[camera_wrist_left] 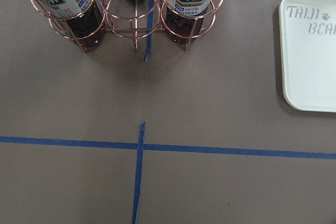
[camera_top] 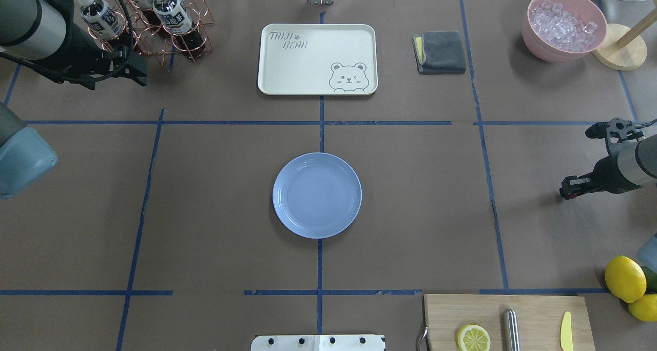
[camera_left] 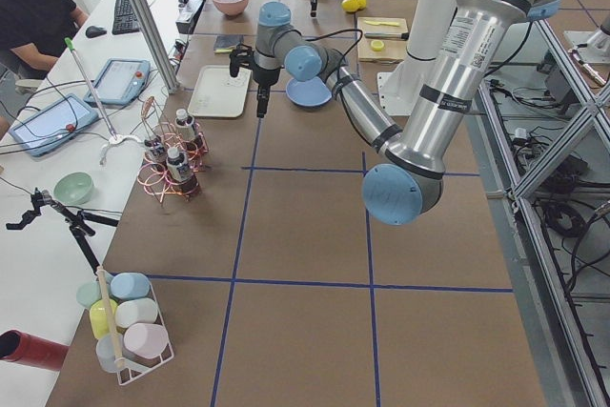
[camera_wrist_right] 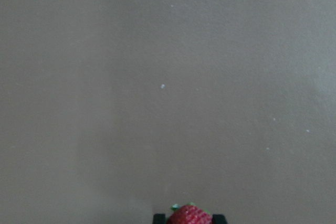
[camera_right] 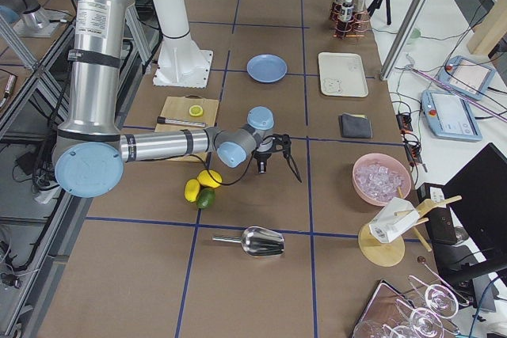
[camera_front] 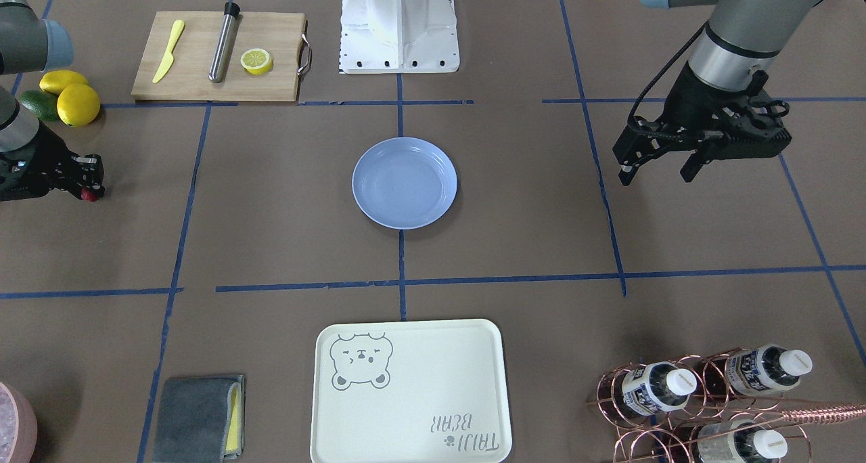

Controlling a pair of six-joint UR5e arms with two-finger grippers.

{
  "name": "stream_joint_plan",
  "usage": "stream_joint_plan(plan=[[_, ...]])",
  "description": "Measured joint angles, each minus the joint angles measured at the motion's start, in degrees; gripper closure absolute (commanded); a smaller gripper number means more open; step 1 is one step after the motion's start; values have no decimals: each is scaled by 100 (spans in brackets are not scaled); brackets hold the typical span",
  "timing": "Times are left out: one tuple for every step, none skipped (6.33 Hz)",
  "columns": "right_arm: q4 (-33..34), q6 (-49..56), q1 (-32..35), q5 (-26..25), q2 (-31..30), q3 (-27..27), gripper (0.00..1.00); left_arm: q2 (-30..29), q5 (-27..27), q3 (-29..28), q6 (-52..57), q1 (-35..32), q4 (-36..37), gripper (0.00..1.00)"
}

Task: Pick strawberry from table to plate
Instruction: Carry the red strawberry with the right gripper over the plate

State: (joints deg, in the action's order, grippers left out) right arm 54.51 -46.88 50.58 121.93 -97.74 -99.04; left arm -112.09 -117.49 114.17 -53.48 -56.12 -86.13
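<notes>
My right gripper will let go of the strawberry on the middle of the empty light-blue plate (camera_front: pixel 402 186).
The strawberry (camera_wrist_right: pixel 190 216), small and dark red with a green cap, sits between the black fingertips of my right gripper (camera_front: pixel 90 188), which is shut on it low over the brown table (camera_front: pixel 284 246). In the front-facing view the berry (camera_front: pixel 88 195) shows at the gripper's tip, at the table's left end near the lemons. The light-blue plate (camera_front: pixel 404 182) lies empty at the table's centre, well away from that gripper (camera_top: pixel 565 189). My left gripper (camera_front: pixel 659 173) hangs open and holds nothing, off to the plate's left and next to the bottle rack (camera_top: pixel 149 20).
A wooden cutting board (camera_front: pixel 196 84) carries a lemon half (camera_front: pixel 256 61), a yellow knife and a metal rod. Two lemons (camera_front: pixel 78 104) and an avocado lie beside my right arm. The cream bear tray (camera_front: pixel 409 392), a grey cloth (camera_front: pixel 196 419) and a pink bowl of ice (camera_top: pixel 564 25) line the far side.
</notes>
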Motion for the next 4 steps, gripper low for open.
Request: stream_joint_plan(plan=[[27,-16,6,32,85,-263,100,27,4,0,203,-44,10,0],[79,-72,9,69,303,-480,100,123,6,-7,632,-165,27,0],[156,-358,7,128,705,-580,100,295,4,-55,1220,-372,30,0],[410,-929,-84,175,1309,-618,100,432,-5,-210,1873,-651,28,0]])
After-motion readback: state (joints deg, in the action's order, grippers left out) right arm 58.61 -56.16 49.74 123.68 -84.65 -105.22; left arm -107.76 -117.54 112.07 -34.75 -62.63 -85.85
